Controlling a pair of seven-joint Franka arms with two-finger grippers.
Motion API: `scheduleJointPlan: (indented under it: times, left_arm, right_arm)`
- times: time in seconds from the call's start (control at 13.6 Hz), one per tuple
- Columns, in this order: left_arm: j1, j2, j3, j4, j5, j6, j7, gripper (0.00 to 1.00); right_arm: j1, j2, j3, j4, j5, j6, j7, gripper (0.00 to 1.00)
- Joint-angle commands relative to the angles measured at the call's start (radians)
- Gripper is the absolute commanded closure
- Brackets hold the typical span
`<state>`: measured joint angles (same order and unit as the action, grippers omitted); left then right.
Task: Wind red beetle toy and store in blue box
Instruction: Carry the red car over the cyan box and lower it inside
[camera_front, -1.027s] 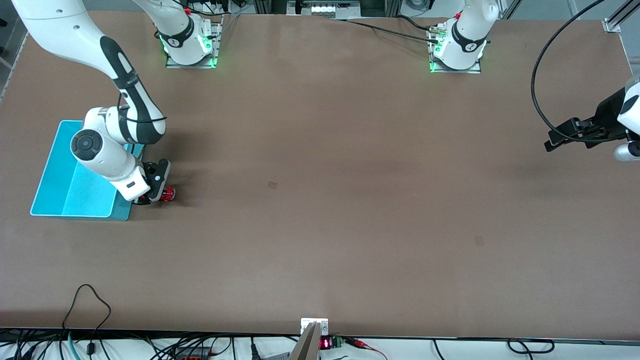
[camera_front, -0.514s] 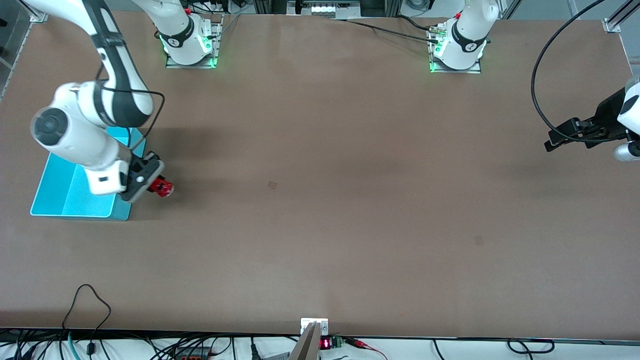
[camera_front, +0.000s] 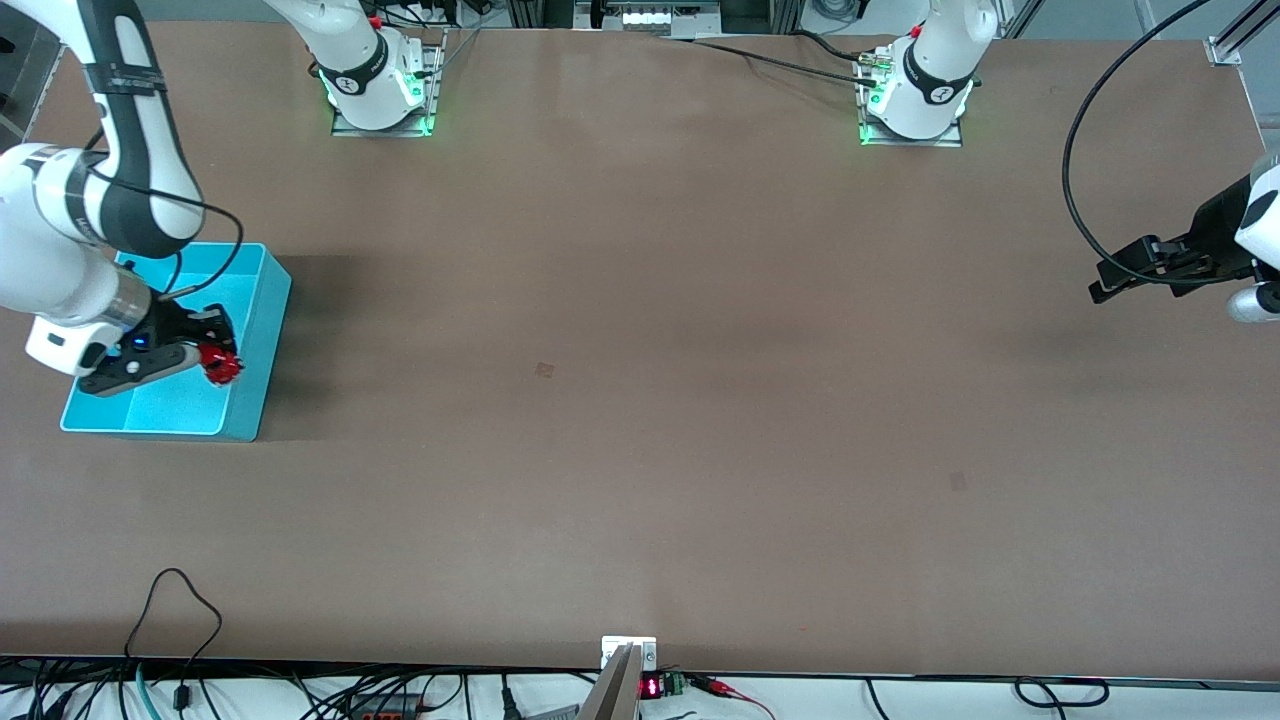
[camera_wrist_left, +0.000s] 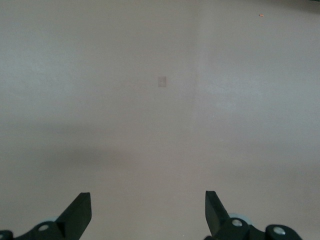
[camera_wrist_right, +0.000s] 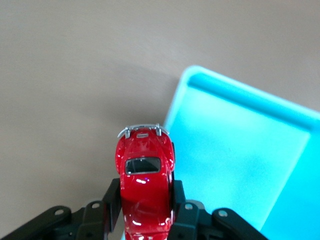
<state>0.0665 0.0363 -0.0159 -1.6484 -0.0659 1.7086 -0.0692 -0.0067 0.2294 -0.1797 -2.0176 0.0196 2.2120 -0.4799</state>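
Observation:
The robot's right gripper needs to release the red beetle toy on the blue box's bottom (camera_front: 221, 325), roughly midway between two opposite sides of the box.
My right gripper (camera_front: 205, 362) is shut on the red beetle toy (camera_front: 221, 365) and holds it in the air over the blue box (camera_front: 262, 330), above the wall that faces the table's middle. In the right wrist view the glossy red toy (camera_wrist_right: 144, 175) sits clamped between the black fingers (camera_wrist_right: 111, 200), with the box to its right. The turquoise box stands at the right arm's end of the table. My left gripper (camera_front: 1112, 283) is open and empty, waiting over the left arm's end of the table; its fingertips (camera_wrist_left: 77, 212) show over bare table.
The brown table (camera_front: 640, 400) has a small dark mark (camera_front: 544, 370) near its middle. Cables (camera_front: 180, 610) lie along the table edge nearest the front camera, and a black cable (camera_front: 1075, 170) hangs by the left arm.
My right gripper lifted the red toy off the table beside the box and carried it over the box's edge. The left arm has not moved.

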Motion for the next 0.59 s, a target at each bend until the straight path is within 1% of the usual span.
scheduleJointPlan:
  times: [0.0,0.15,0.37,0.51]
  left_arm:
    - [0.001,0.005,0.002,0.018,0.005,-0.015,0.012,0.00]
    - [0.001,0.007,0.002,0.018,0.003,-0.015,0.012,0.00]
    - [0.001,0.007,0.002,0.018,0.003,-0.015,0.012,0.00]
    - [0.001,0.007,0.002,0.018,0.003,-0.015,0.012,0.00]
  right_arm:
    - [-0.015,0.013,-0.035,-0.009,0.014,-0.009,0.095,1.00]
    - [-0.024,0.051,-0.075,-0.012,0.014,0.003,0.109,1.00]
    - [-0.056,0.111,-0.087,-0.042,0.008,0.084,0.100,1.00]
    - [-0.059,0.145,-0.095,-0.062,0.010,0.123,0.101,1.00]
